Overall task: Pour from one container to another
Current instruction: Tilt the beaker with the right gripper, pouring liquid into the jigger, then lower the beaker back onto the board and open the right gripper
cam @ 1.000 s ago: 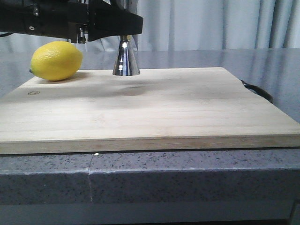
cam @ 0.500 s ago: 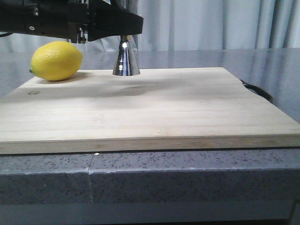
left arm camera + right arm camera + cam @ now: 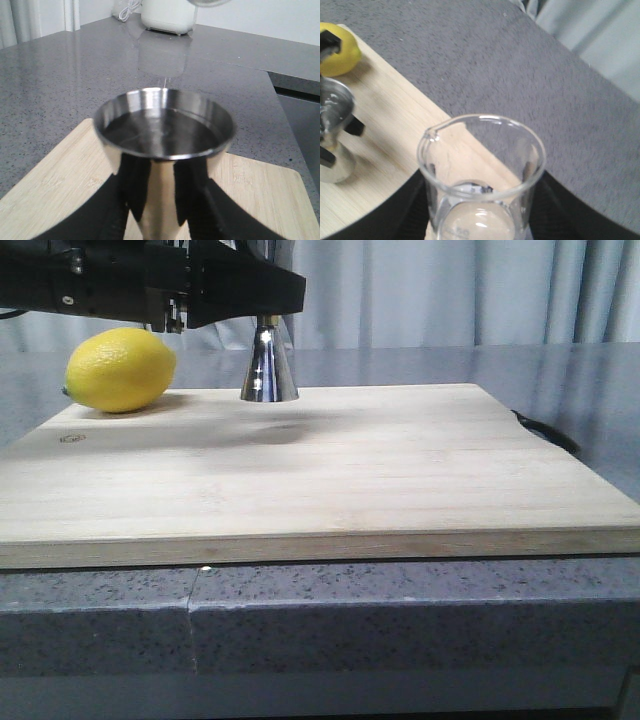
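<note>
My right gripper will set the glass beaker down on the wooden board just inward from the black curved piece (image 3: 443, 425) and leave it there.
The steel jigger (image 3: 268, 372) is held up above the wooden board (image 3: 330, 480). My left gripper (image 3: 266, 322) is shut on its waist. In the left wrist view the black fingers (image 3: 134, 187) press both sides of the jigger (image 3: 165, 125), whose upper cup shines wet inside. The glass beaker (image 3: 481, 165) is held up above the board with my right gripper (image 3: 482, 212) shut round its lower wall; it looks almost empty. Its spout points toward the jigger (image 3: 332, 137). The right gripper and the beaker are out of the front view.
A yellow lemon (image 3: 120, 368) lies on the board's back left corner, close beside the jigger. A black curved piece (image 3: 548, 432) sticks out at the board's right edge. Grey stone counter (image 3: 420, 620) surrounds the board; a white appliance (image 3: 167, 15) stands far back.
</note>
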Motion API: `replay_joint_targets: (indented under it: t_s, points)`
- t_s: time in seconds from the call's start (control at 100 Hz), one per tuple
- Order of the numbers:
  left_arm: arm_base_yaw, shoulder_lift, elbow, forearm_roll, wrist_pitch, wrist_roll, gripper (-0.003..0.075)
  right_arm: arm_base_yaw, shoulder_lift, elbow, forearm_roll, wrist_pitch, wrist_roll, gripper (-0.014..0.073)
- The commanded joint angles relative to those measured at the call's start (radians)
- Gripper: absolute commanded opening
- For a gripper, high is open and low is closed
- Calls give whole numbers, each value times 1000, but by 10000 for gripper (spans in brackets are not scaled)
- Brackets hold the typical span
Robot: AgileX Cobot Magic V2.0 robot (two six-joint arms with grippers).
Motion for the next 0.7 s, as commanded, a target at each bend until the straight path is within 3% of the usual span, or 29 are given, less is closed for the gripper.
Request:
replay_joint_targets:
  t_s: [0.0,0.27,0.39,0.56,0.69]
  points:
    - [-8,-40,-29,-100,88,-7,206,-53,-99,103,85,-192,4,291]
    - [-8,-40,-29,-100,88,-7,206,-71,-210,549,323,-729,4,291]
    - [-8,-40,-29,-100,88,-7,206,-42,-199,701,350,-966,4,291]
    - [-8,-40,-29,-100,88,-7,206,36,-149,797,350,-1208,4,291]
    - [-8,-40,-29,-100,88,-7,206,61,-88,803,350,-1303,30,291]
